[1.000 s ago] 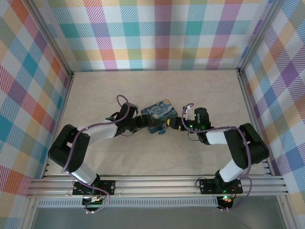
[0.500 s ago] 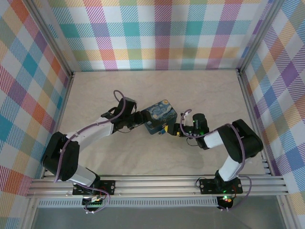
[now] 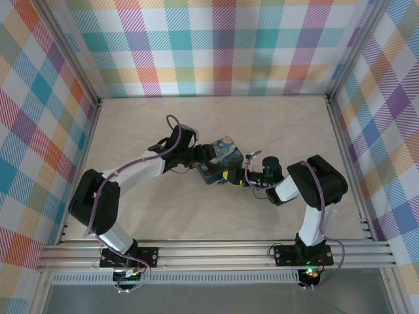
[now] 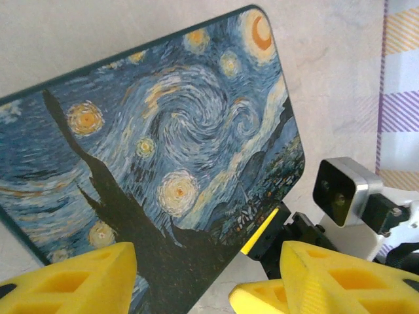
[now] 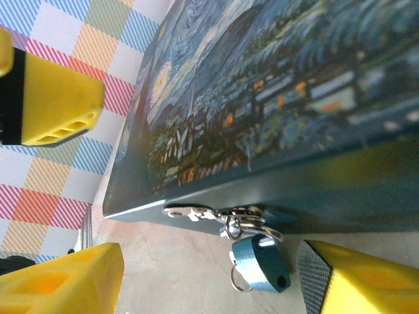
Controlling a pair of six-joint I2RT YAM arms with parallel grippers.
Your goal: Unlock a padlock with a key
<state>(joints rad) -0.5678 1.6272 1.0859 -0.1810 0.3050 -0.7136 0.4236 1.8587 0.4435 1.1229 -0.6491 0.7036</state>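
My right gripper should take the padlock (image 5: 261,263) by its shackle and pull the shackle clear, as the blue padlock hangs at an angle with its shackle through the latch.
In the right wrist view the tiny blue padlock (image 5: 260,261) hangs by its silvery shackle from the latch on the side of the Starry Night tin (image 5: 281,85). The silvery latch (image 5: 188,212) lies flat against the tin's lower edge, left of the padlock. My right gripper (image 5: 209,288) is open and low on the table, its fingers (image 5: 62,281) standing either side of padlock and latch without touching them. My left gripper (image 4: 196,288) is open above the tin's lid (image 4: 157,131) near a corner. From above, the left gripper (image 3: 208,154) and right gripper (image 3: 234,176) flank the tin (image 3: 224,156).
The tin sits mid-table on the beige marbled top (image 3: 275,124), with plaid walls around it. One left finger (image 5: 55,101) shows beyond the tin in the right wrist view. The right arm's camera housing (image 4: 342,188) sits just past the tin's corner.
The left gripper has reached further right over the tin. The right gripper has dropped and slid left to the tin's near side by the padlock.
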